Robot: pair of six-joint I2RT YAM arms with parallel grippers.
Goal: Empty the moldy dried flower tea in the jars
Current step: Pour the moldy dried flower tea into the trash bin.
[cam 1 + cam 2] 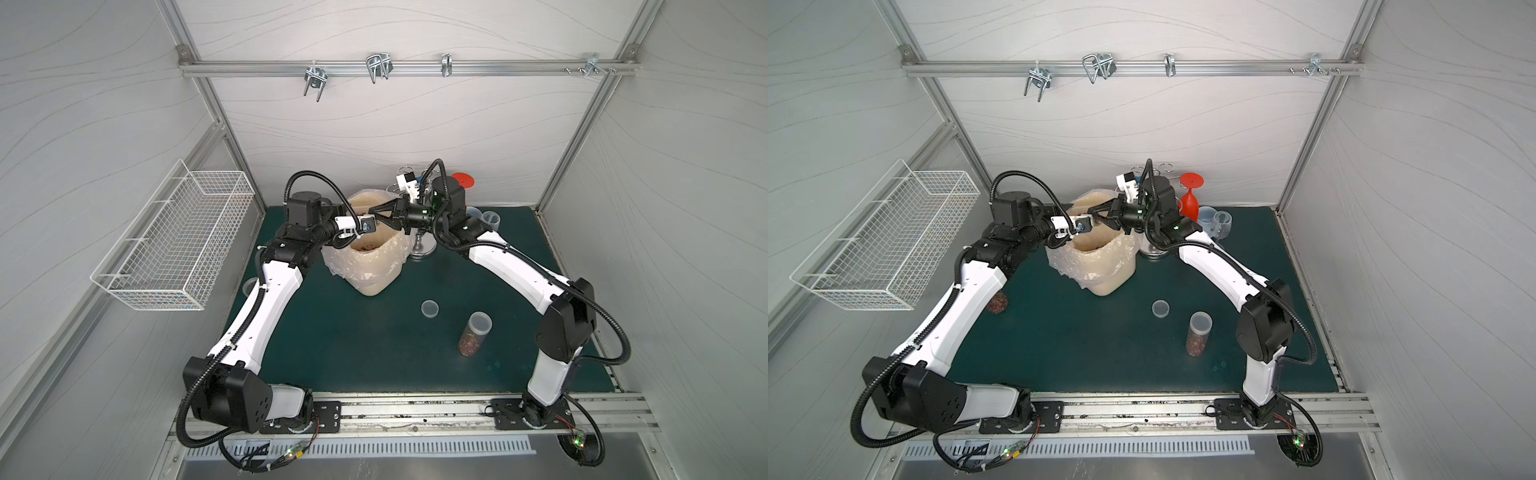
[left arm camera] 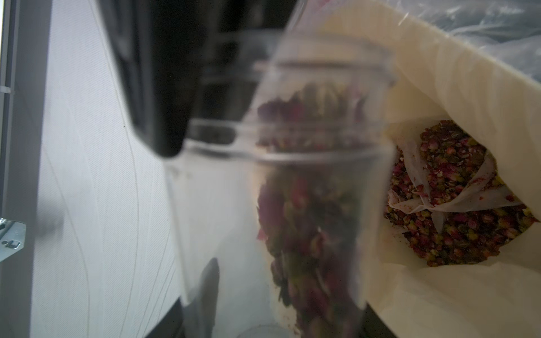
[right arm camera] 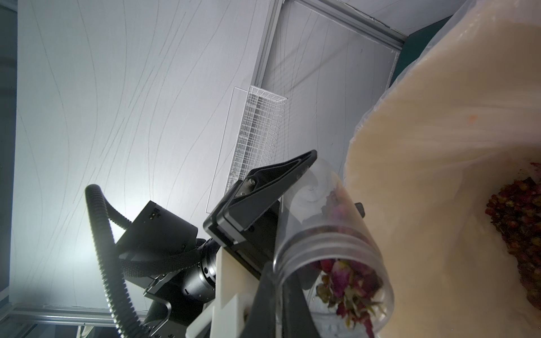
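Note:
My left gripper is holding the tea-filled jar across its side, so my right gripper needs to keep the jar's rim while my left gripper takes the jar's closed base (image 3: 313, 184).
My left gripper (image 2: 278, 322) is shut on a clear open jar (image 2: 316, 181), held on its side over the beige bag-lined bin (image 1: 374, 286). Dried flower tea (image 3: 345, 281) sits at the jar's mouth, and more lies in the bin (image 2: 453, 190). My right gripper (image 3: 276, 281) is shut at the jar's rim, with the thin wall between its fingers. In both top views the two grippers meet above the bin (image 1: 1108, 282). A tall lidded jar of tea (image 1: 473, 336) stands at the front right. Another jar with tea (image 1: 997, 303) shows under the left arm.
A loose translucent lid (image 1: 429, 308) lies on the green mat. At the back right stand a red stemmed glass (image 1: 1190, 199), a clear mug (image 1: 1221, 224) and a pale blue mug (image 1: 1206, 216). A white wire basket (image 1: 178, 241) hangs on the left wall.

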